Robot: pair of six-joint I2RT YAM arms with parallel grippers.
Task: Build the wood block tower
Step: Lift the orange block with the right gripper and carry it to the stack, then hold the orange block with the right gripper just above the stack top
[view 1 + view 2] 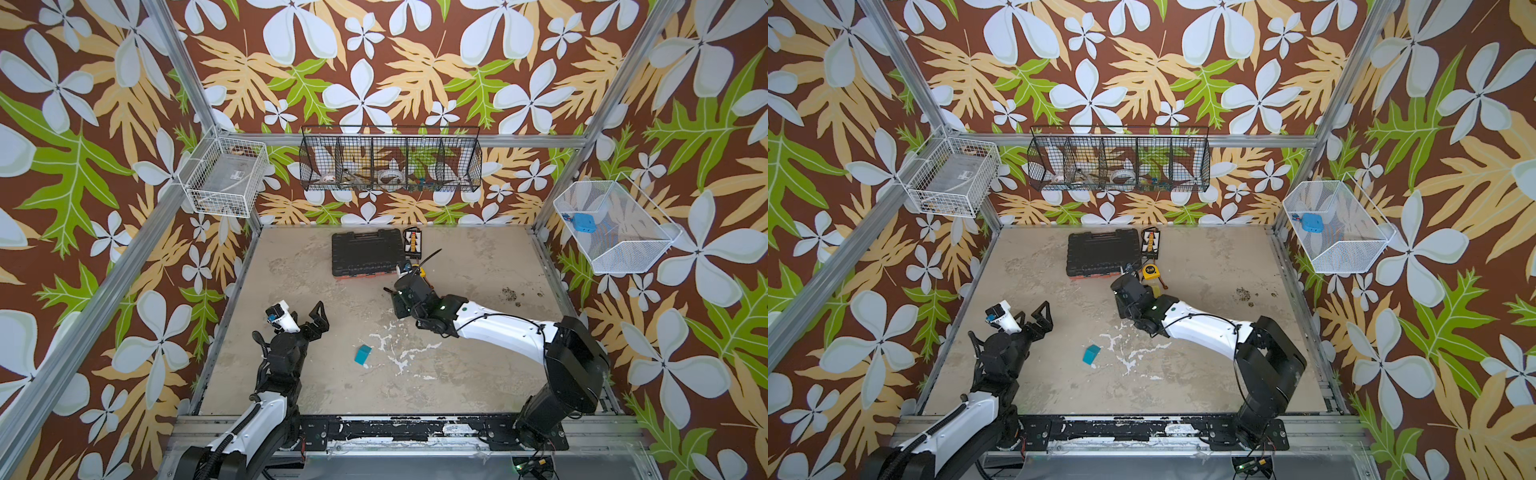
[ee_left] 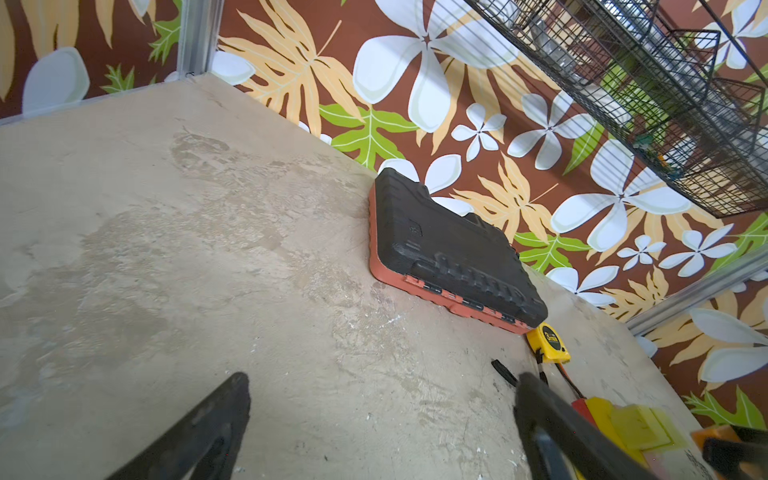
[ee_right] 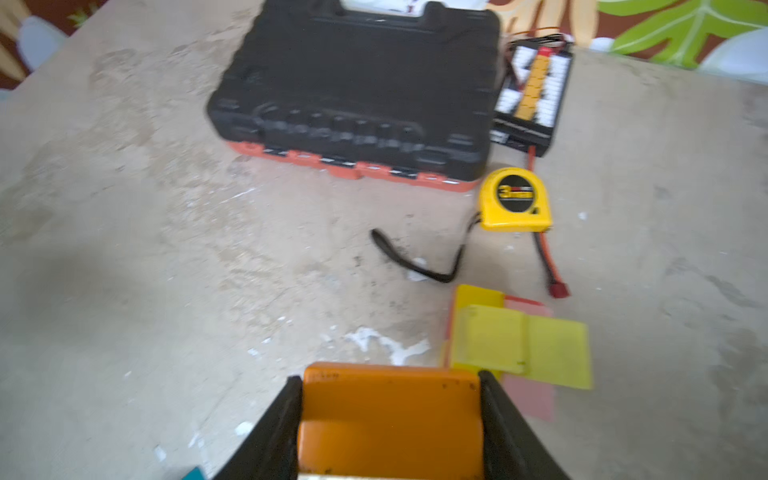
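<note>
Next, I let go of the orange block with my right gripper on top of the yellow blocks of the tower [image 1: 420, 298] [image 3: 526, 344].
My right gripper [image 3: 390, 378] is shut on an orange block [image 3: 390, 415], which fills the gap between both fingers. Just beyond it and to one side is the tower [image 3: 519, 340], a low stack of yellow blocks over pink pieces. In a top view only a yellow edge of the tower [image 1: 1156, 289] shows beside the right wrist. A teal block [image 1: 362, 354] [image 1: 1091, 354] lies alone on the table between the arms. My left gripper [image 1: 305, 320] [image 2: 384, 380] hovers at the left, open, with bare table between its fingers.
A flat black tool case [image 1: 365, 253] [image 3: 357, 91] lies at the back. Beside it are a connector board [image 3: 534, 95] and a yellow tape measure [image 3: 515, 199] with a black strap. A red-plug wire [image 3: 557, 289] ends near the tower. Wire baskets [image 1: 390, 160] hang on the walls.
</note>
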